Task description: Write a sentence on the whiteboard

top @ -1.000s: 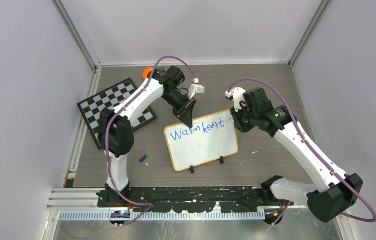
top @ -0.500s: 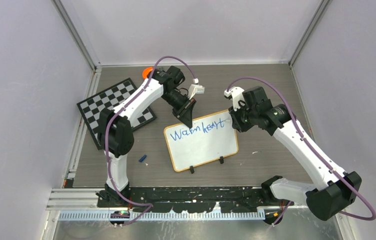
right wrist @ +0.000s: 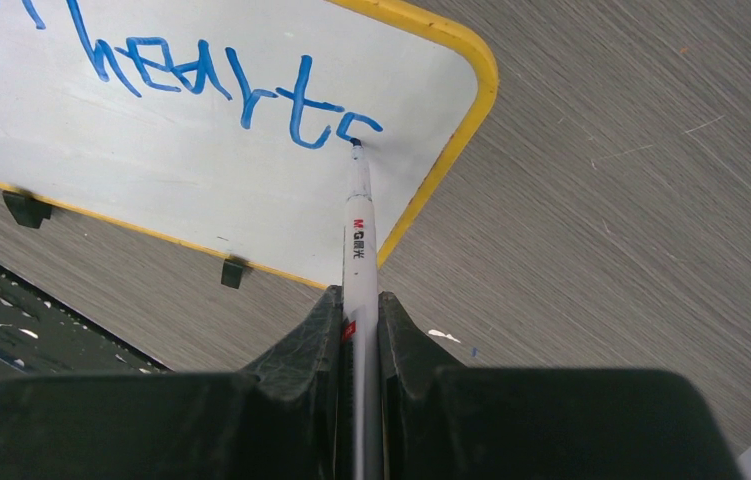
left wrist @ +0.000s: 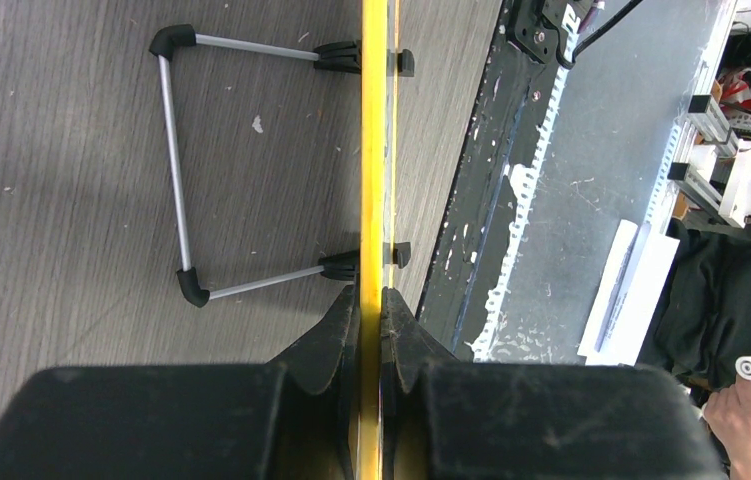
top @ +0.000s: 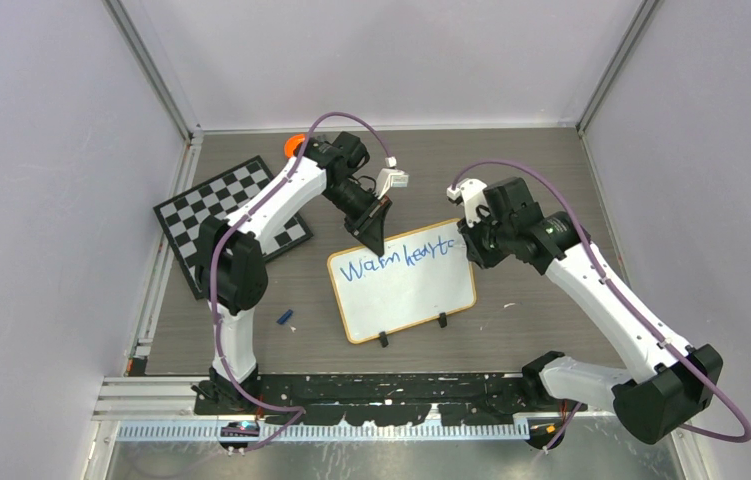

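Observation:
The sentence ends close to the whiteboard's yellow rim, so my left gripper should retake the whiteboard's top edge (top: 403, 236) and shift the whiteboard before I write below.
The whiteboard (top: 406, 295), white with a yellow rim and two black feet, stands tilted at the table's middle. The sentence (top: 396, 260) is one blue line reading about "Warm hearts"; its end shows in the right wrist view (right wrist: 241, 85). My left gripper (top: 371, 238) is shut on the whiteboard's top left edge; in the left wrist view the yellow rim (left wrist: 372, 150) runs between the jaws. My right gripper (top: 473, 245) is shut on a white marker (right wrist: 358, 230), whose tip touches the whiteboard (right wrist: 151, 170) at the last letter, near the top right corner.
A black-and-white checkered board (top: 213, 215) lies at the back left under the left arm. A blue marker cap (top: 286, 317) lies left of the whiteboard. An orange object (top: 294, 143) sits at the back. A wire stand (left wrist: 176, 170) props the whiteboard from behind.
My right gripper has shifted slightly left and down with the marker. A new blue letter has appeared at the end of "heart" on the board. The left arm has not moved.

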{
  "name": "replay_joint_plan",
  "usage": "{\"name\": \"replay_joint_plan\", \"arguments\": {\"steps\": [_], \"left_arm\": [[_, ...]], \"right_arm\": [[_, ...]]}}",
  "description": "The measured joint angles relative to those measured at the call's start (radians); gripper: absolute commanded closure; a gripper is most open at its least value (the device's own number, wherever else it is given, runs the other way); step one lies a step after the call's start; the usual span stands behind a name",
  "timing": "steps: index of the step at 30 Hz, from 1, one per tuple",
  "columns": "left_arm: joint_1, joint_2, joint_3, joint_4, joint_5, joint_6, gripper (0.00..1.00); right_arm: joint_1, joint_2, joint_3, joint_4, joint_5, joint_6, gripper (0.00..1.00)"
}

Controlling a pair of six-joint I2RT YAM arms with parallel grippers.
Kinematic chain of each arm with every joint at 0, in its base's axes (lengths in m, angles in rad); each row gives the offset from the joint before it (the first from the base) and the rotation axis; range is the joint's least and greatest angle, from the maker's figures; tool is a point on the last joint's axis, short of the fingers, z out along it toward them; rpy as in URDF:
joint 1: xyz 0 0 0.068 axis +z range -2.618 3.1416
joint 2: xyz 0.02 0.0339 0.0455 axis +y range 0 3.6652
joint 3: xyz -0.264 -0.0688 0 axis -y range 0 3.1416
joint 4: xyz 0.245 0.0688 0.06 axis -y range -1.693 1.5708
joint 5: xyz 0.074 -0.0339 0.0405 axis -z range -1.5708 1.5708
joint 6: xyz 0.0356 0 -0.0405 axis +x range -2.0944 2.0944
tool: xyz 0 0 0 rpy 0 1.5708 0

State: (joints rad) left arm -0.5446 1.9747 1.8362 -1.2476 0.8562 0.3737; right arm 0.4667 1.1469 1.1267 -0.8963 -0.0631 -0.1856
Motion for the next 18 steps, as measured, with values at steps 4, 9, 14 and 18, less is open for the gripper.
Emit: {"name": "replay_joint_plan", "arguments": {"steps": [4, 9, 14, 18], "left_arm": [[0.0, 0.0, 0.0, 0.0, 0.0, 0.0, 1.0], [0.0, 0.0, 0.0, 0.0, 0.0, -0.001, 1.0], [0.0, 0.0, 0.0, 0.0, 0.0, -0.001, 1.0], [0.0, 0.001, 0.0, 0.0, 0.0, -0.001, 1.0]], "right_arm": [[-0.001, -0.003, -0.003, -0.002, 0.011, -0.001, 1.0], [-0.004, -0.004, -0.01, -0.013, 0.013, -0.001, 1.0], [-0.006, -0.003, -0.013, -0.019, 0.0, 0.0, 1.0], [-0.006, 0.008, -0.012, -0.024, -0.033, 0.001, 1.0]]}}
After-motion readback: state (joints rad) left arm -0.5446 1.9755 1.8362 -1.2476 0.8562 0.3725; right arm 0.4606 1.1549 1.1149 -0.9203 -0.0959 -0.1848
